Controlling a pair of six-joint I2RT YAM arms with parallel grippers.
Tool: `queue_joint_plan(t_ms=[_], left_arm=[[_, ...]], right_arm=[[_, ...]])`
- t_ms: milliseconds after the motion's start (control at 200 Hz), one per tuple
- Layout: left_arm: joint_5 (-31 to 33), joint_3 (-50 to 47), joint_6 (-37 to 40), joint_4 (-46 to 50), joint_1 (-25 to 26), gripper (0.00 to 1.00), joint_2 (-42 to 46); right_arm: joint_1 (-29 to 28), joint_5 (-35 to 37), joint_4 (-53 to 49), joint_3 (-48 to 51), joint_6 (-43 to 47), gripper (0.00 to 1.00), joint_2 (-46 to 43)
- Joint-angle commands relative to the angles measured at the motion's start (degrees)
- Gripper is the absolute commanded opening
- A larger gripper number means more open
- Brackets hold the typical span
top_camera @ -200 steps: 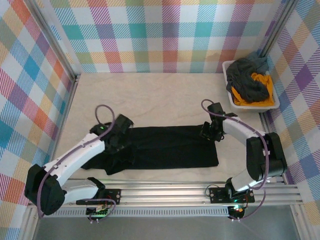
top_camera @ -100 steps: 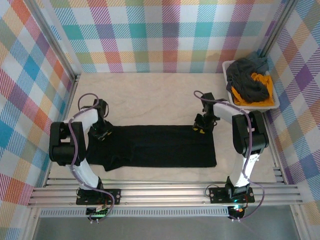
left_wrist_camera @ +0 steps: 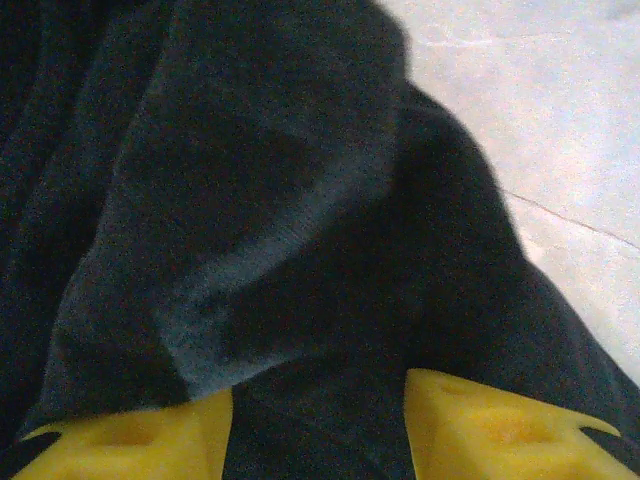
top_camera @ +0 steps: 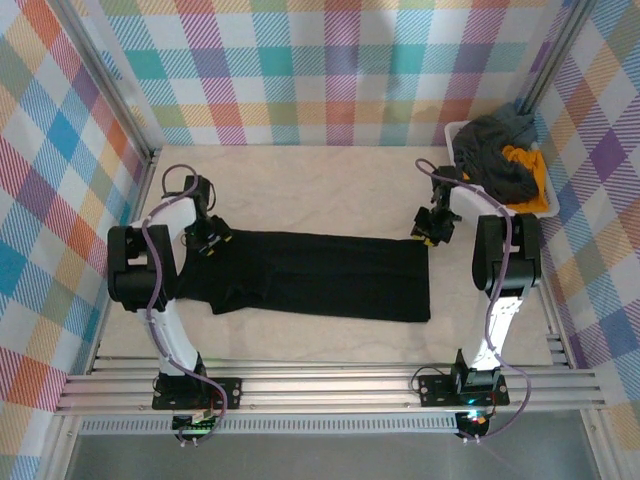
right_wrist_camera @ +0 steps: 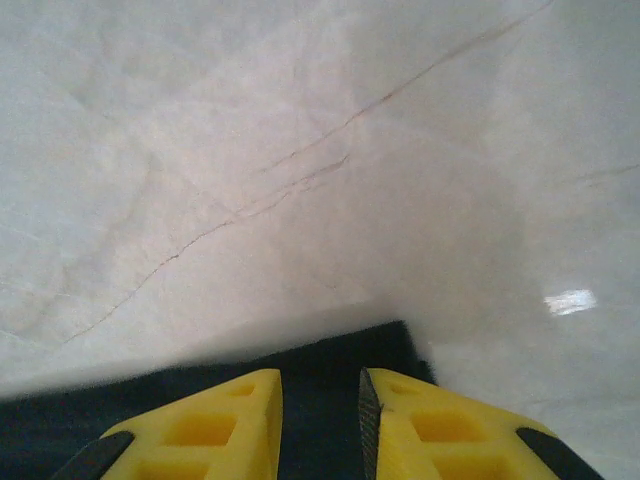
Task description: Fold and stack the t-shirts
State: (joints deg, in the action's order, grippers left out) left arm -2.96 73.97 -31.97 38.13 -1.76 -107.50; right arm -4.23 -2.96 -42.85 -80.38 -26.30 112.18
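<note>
My left gripper is near bunched cloth that makes the black t-shirt's end uneven, so I will use it to take its near corner (top_camera: 192, 294) and pull it straight before folding.
The black t-shirt (top_camera: 320, 280) lies on the table as a long folded band stretched left to right. My left gripper (top_camera: 210, 242) rests over its left end. In the left wrist view the yellow fingertips (left_wrist_camera: 130, 440) stand apart on rumpled black cloth (left_wrist_camera: 250, 200); the left gripper (left_wrist_camera: 315, 405) is open. My right gripper (top_camera: 428, 228) is at the shirt's far right corner. In the right wrist view the right gripper (right_wrist_camera: 320, 385) is part open at that black corner (right_wrist_camera: 340, 345). A dark grey t-shirt (top_camera: 500, 165) and an orange-yellow one (top_camera: 520, 157) are heaped in the tub.
The white plastic tub (top_camera: 452, 130) stands at the back right against the plaid wall. Bare pale table (top_camera: 320, 190) runs behind the shirt. An aluminium rail (top_camera: 320, 390) runs along the front edge, and plaid walls close in the left and right sides.
Both grippers moved toward the back of the table, dragging the black shirt's ends with them; the shirt now lies farther back. The left jaws have widened.
</note>
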Motion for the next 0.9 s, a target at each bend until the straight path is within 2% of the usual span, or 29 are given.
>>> queue_joint_plan(t_ms=[0, 120, 285, 435, 605, 745, 895], left_arm=[[2.38, -4.97, -1.26, 1.03, 0.79, 0.56, 12.74], [5.22, -14.79, -5.53, 6.38, 0.63, 0.53, 23.41], [1.84, -28.83, -9.95, 2.9, -0.03, 0.5, 33.77], [-3.74, -33.92, -9.48, -8.0, -2.84, 0.54, 33.5], [2.16, -33.18, -7.07, -10.59, -3.47, 0.52, 33.54], [0.11, -35.69, -6.97, -18.06, -4.04, 0.44, 34.08], [1.87, -35.71, -6.8, -15.54, -4.04, 0.41, 31.32]], right_arm=[[-1.71, 2.3, 0.8, 2.36, 1.53, 0.29, -8.72], [-5.52, 1.5, 1.61, 8.39, -1.37, 0.29, -14.62], [-9.62, -1.61, 5.25, 16.11, -5.35, 0.29, -18.22], [-9.96, -3.71, 6.79, 18.15, -5.4, 0.3, -17.1], [-9.95, -1.64, 5.53, 17.67, -4.89, 0.3, -14.05], [-10.0, -0.71, 5.19, 17.65, -5.33, 0.3, -13.02], [-9.98, -0.16, 4.62, 17.32, -5.4, 0.3, -11.92]])
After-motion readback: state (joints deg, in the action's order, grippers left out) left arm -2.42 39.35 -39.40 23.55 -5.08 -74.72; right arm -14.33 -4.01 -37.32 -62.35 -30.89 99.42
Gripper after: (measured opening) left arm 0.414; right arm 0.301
